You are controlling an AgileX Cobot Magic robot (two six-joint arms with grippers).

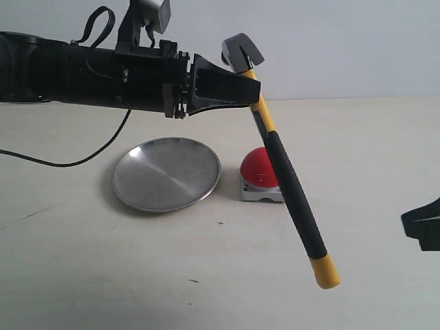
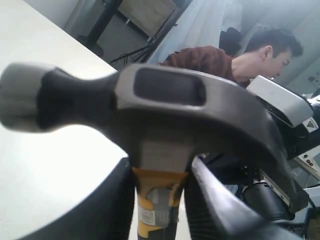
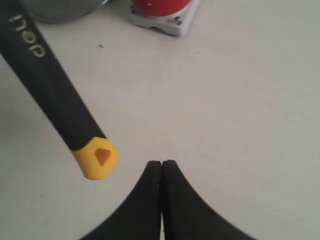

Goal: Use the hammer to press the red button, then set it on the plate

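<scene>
I should next move my right gripper to the lower part of the hammer's black handle (image 1: pixel 305 229) (image 3: pixel 75 118) and close it there, just above the yellow butt.
My left gripper (image 1: pixel 249 93) is shut on the hammer (image 1: pixel 289 182), gripping the yellow neck just under the dark head (image 2: pixel 165 107). The hammer hangs in the air, head up, its black handle slanting down to the right with the yellow butt (image 3: pixel 96 159) lowest. The handle crosses in front of the red button (image 1: pixel 261 168), which sits on its grey base on the table. Left of the button lies the silver plate (image 1: pixel 165 173), with nothing in it. My right gripper (image 3: pixel 162 163) is shut and holds nothing, low at the right edge of the exterior view (image 1: pixel 423 225).
A black cable (image 1: pixel 65 163) hangs from my left arm, left of the plate. The light table (image 1: pixel 172 275) runs wide in front of plate and button. A person (image 2: pixel 235 55) sits behind the table in the left wrist view.
</scene>
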